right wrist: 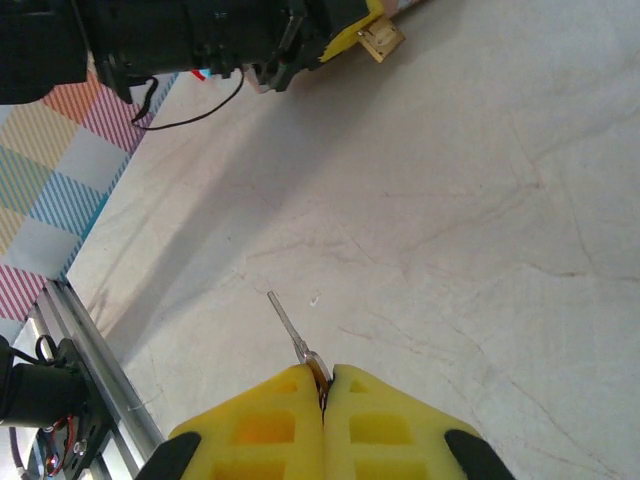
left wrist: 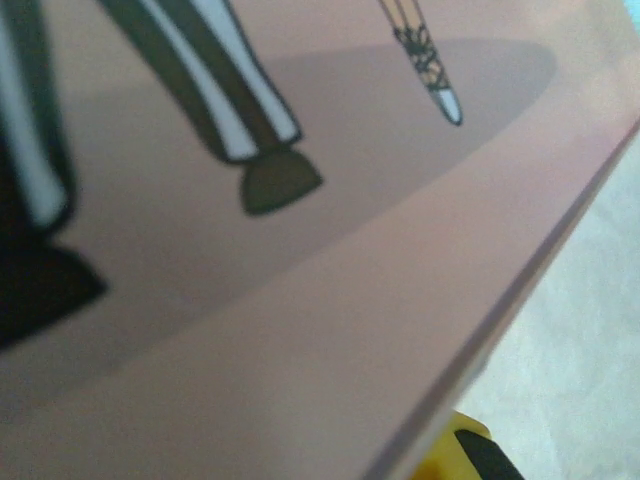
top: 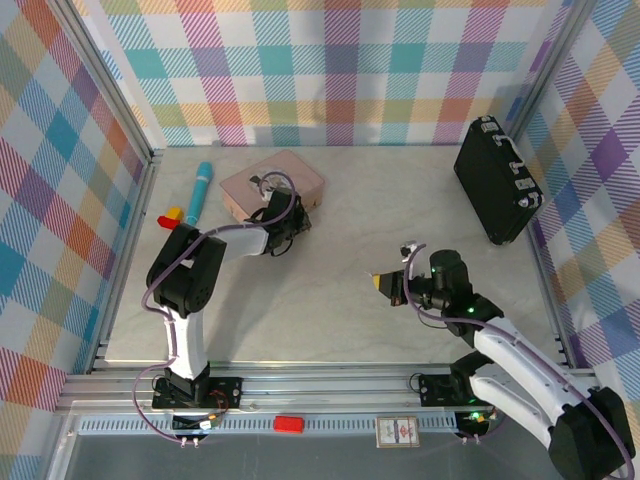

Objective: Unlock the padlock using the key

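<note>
Next, I pull the pink tin nearer with my left gripper, as it sits crooked and far from the key, then open that gripper and take the padlock (right wrist: 382,38) by its shackle.
In the right wrist view my right gripper (right wrist: 323,375) is shut on the bow of the key (right wrist: 289,324), and the thin silvery blade sticks out forward above the table. From above, the right gripper (top: 384,285) hovers at mid table, pointing left. The small brass padlock (right wrist: 381,40) shows at the far top, right at the yellow fingertips of my left gripper (right wrist: 345,32), which looks shut on it. The left gripper (top: 296,223) lies against the front edge of the pink tin (top: 272,180). Up close, the tin's pink lid (left wrist: 300,300) hides most of the left fingers (left wrist: 462,450).
A black case (top: 497,180) stands at the back right near the wall. A teal cylinder (top: 200,190) and red and yellow blocks (top: 170,215) lie left of the tin. Bare table stretches between the two grippers.
</note>
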Available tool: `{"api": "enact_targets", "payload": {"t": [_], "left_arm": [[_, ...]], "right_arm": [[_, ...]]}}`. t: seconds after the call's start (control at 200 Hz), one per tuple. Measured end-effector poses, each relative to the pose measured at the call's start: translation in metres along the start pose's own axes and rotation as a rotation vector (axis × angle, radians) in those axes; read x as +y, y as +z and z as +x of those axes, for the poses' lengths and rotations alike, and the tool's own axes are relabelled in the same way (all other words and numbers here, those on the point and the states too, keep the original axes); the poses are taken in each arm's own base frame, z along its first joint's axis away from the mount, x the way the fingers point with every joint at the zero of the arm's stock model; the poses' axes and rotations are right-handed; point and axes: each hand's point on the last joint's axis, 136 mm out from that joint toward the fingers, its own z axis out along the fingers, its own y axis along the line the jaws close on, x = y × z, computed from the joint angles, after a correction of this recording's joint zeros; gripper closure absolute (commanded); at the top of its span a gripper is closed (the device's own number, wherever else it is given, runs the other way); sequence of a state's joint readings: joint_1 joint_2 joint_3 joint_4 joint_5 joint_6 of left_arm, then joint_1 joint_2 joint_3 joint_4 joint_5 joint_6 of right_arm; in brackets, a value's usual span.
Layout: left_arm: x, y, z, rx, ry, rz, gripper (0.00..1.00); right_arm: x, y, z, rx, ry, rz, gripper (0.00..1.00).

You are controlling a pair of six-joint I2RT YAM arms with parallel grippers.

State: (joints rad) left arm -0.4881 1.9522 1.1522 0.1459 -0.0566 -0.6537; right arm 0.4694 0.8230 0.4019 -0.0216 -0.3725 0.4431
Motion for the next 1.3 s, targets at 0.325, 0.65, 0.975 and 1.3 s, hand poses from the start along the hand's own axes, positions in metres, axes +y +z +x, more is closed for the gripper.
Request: {"api": "enact_targets", "payload": {"t": [0.325,0.65,0.975,1.3], "left_arm": [[-0.045,-0.024,0.089,0.211,0.299,0.094,0.98],[-0.031,-0.068,0.141,0.307,0.345,0.214,0.77],[-0.004,-0.090,0.151,0.191,0.284,0.290,0.43],[-0.004,-0.097,0.137,0.056,0.143,0.431,0.34]], "right_arm": [[-0.021,0.012,0.016,0.064,0.287,0.081,1.00],[-0.034,0.024,0.025,0.094,0.425,0.126,1.00],[-0.035,0.033,0.035,0.124,0.445,0.153,1.00],[-0.026,0.037,0.035,0.116,0.442,0.156,1.00]]}}
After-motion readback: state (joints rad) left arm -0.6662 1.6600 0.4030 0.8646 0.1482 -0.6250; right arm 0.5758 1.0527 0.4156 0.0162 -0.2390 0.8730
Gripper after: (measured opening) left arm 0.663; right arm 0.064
